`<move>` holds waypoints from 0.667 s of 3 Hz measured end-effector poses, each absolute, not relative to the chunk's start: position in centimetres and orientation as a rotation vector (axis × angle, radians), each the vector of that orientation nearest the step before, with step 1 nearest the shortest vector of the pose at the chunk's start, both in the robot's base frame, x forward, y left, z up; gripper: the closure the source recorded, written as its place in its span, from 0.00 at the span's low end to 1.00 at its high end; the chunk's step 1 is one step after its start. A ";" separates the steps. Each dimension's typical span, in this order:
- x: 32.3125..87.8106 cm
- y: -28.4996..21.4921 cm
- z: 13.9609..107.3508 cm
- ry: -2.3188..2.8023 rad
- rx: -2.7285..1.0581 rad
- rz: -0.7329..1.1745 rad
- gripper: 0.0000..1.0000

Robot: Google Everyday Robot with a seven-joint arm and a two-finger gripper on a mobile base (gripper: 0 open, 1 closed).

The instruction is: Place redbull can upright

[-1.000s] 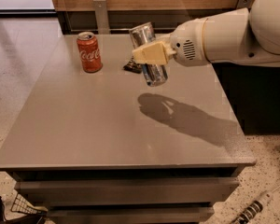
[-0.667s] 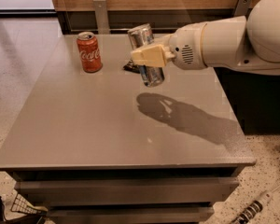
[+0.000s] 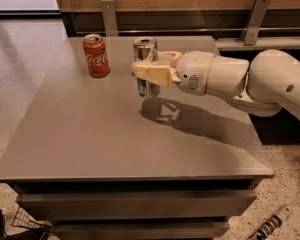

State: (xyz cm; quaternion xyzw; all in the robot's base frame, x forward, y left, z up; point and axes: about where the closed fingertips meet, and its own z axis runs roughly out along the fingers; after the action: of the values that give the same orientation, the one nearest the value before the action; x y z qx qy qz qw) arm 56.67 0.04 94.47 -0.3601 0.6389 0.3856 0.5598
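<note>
The redbull can, now held over the table's far middle, will be let go of by my gripper, standing upright on the bare middle of the grey table [image 3: 138, 126].
The redbull can [image 3: 145, 51] is a slim silver can with dark bluish markings, held nearly upright over the far middle of the grey table [image 3: 105, 139]. My gripper [image 3: 149, 72] reaches in from the right and is shut on the can's middle. The can's bottom end is clear above the table top; it does not touch. The can's shadow lies just in front of it on the table.
A red Coca-Cola can [image 3: 96, 55] stands upright at the far left of the table, a short way left of the held can. A dark flat thing lies behind the gripper, mostly hidden. My white arm [image 3: 250, 81] spans the right side. A wooden wall with metal brackets runs behind.
My gripper has moved left and down with the can, and the can has turned from tilted to nearly upright, closer to the table top.
</note>
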 end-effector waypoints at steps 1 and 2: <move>55.9 0.6 93.7 1.370 -0.905 0.907 1.00; 54.9 0.3 93.2 1.305 -0.954 0.880 1.00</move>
State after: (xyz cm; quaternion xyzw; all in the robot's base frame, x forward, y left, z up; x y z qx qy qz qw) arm 54.94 0.30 93.22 -0.4124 0.5640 0.3807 0.6057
